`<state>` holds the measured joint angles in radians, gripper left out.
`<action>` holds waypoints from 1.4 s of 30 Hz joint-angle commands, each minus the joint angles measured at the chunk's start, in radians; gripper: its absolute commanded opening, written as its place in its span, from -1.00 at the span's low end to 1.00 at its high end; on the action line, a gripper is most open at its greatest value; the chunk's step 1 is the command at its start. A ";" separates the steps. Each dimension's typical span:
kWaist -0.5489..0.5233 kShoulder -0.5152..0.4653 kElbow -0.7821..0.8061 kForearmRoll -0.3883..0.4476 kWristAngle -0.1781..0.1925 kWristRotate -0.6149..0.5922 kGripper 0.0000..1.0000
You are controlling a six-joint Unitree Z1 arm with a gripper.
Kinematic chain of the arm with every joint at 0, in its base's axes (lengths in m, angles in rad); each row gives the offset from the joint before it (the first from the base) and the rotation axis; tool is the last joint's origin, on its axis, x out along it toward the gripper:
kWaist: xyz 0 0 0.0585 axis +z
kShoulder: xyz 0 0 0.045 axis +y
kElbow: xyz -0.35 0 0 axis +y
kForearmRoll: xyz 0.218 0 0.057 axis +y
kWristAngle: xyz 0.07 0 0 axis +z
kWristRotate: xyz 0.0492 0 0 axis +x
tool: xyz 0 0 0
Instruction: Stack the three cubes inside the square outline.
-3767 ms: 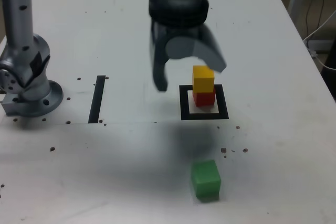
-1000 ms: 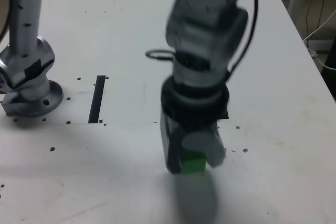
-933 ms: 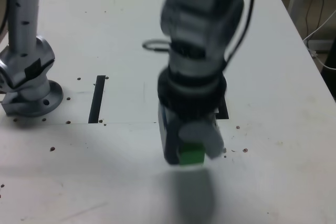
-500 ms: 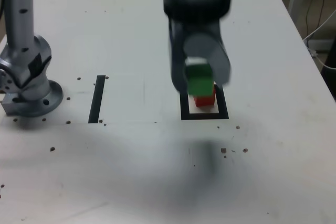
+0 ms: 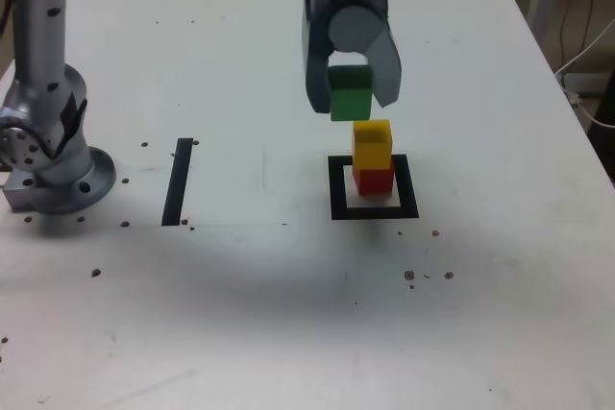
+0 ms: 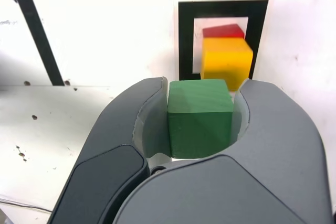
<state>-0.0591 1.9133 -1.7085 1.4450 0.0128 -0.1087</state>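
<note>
Next, my gripper lets go of the green cube on top of the yellow cube (image 5: 373,129) (image 6: 227,67), squarely over the red one.
My gripper (image 5: 350,101) is shut on the green cube (image 5: 350,93) and holds it in the air, above and slightly toward the exterior view's left of the stack. The yellow cube (image 5: 372,144) rests on the red cube (image 5: 373,180) inside the black square outline (image 5: 337,191). In the wrist view the green cube (image 6: 200,116) sits squeezed between the two grey fingers (image 6: 131,129), with the yellow cube (image 6: 226,67), the red cube (image 6: 224,31) and the square outline (image 6: 186,35) visible past it.
A straight black tape strip (image 5: 178,180) lies at the exterior view's left of the outline, also seen as the tape strip (image 6: 35,30) in the wrist view. The arm's grey base (image 5: 48,156) stands at the table's left edge. Small dark specks dot the white table (image 5: 288,314).
The gripper picked the green cube off the near table and carried it up and back. It now hangs higher, just above the yellow-on-red stack.
</note>
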 commanded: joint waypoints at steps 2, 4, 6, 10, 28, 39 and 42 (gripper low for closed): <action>0.005 0.028 -0.003 -0.010 0.001 0.007 -1.00; 0.008 0.040 -0.003 -0.013 0.000 0.010 -1.00; 0.010 0.050 -0.005 -0.018 0.000 0.012 -1.00; 0.013 0.062 -0.014 -0.040 0.002 0.022 -0.98; 0.023 0.074 -0.014 -0.052 -0.010 0.024 -0.59; 0.024 0.077 -0.001 -0.055 -0.018 0.024 0.12; 0.023 0.075 -0.003 -0.056 -0.016 0.024 0.22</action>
<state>-0.0374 1.9887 -1.7092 1.3915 -0.0053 -0.0844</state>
